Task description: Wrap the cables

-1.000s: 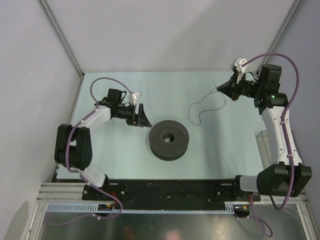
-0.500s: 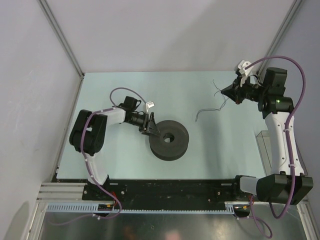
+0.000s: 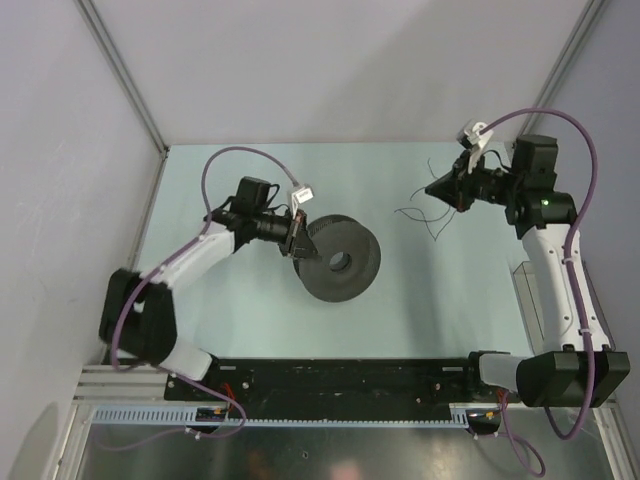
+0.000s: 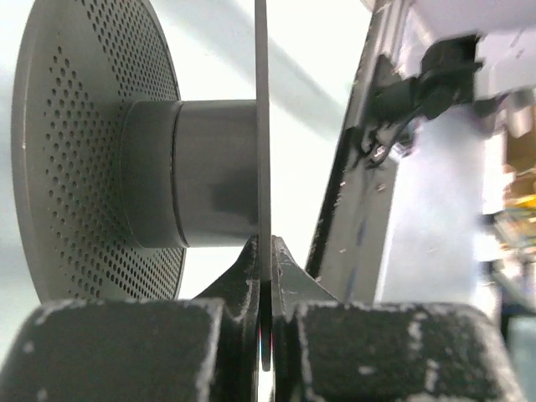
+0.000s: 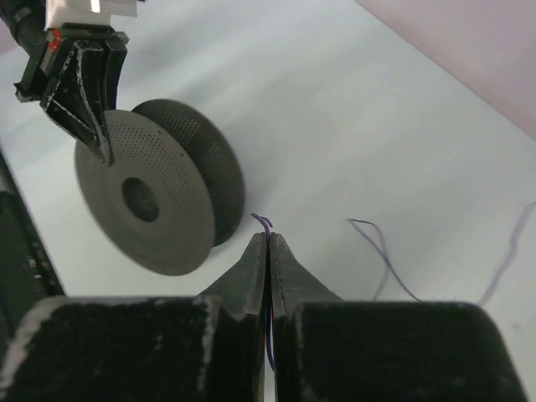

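I should open my left gripper, which is shut on the spool's near edge while the cable hangs loose, and pinch the cable's end against the spool's far edge (image 5: 224,172).
The round dark grey spool (image 3: 343,260) is tipped up on edge at the table's middle. My left gripper (image 3: 301,243) is shut on its near flange. In the left wrist view that thin flange (image 4: 261,126) runs straight down between the closed fingertips, beside the hub (image 4: 201,172) and the perforated far flange (image 4: 84,159). My right gripper (image 3: 434,190) is raised at the back right, shut on the cable (image 3: 424,216). The cable is hair-thin and dangles in loose curls. Its purple tip (image 5: 264,222) pokes out above the fingertips and the loose length (image 5: 381,251) trails to the right.
A clear plastic bin (image 3: 526,290) stands at the table's right edge by the right arm. Grey walls with metal posts close in the back and both sides. A black base rail (image 3: 340,378) runs along the near edge.
My left gripper reached the spool, closed on its flange and tipped it up from lying flat. My right gripper shifted slightly left, and the cable bunched up beneath it.
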Controlling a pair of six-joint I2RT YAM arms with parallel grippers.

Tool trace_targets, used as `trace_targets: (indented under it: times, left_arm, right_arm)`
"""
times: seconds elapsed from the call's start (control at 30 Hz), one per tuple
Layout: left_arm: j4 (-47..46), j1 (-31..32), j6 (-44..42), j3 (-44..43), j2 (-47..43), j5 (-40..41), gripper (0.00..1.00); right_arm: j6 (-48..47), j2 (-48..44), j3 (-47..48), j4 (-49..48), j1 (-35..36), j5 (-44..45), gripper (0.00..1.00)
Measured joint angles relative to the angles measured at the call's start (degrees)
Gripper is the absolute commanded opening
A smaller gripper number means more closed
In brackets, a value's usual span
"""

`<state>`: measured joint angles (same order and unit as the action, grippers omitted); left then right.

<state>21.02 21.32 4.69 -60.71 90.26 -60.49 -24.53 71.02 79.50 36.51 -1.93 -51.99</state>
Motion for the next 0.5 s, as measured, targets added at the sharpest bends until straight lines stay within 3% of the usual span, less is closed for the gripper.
trace_targets:
  times: [0.23, 0.5]
  left_arm:
    - [6.86, 10.32, -17.68, 1.09, -15.69, 14.88, 0.0]
    - [13.27, 17.57, -29.83, 5.2, -19.3, 30.1, 0.01]
  right_arm:
    - [4.24, -0.04, -2.75, -1.88, 8.63, -1.49, 0.0]
    - [4.39, 0.31, -6.75, -4.28, 17.77, -2.6, 0.0]
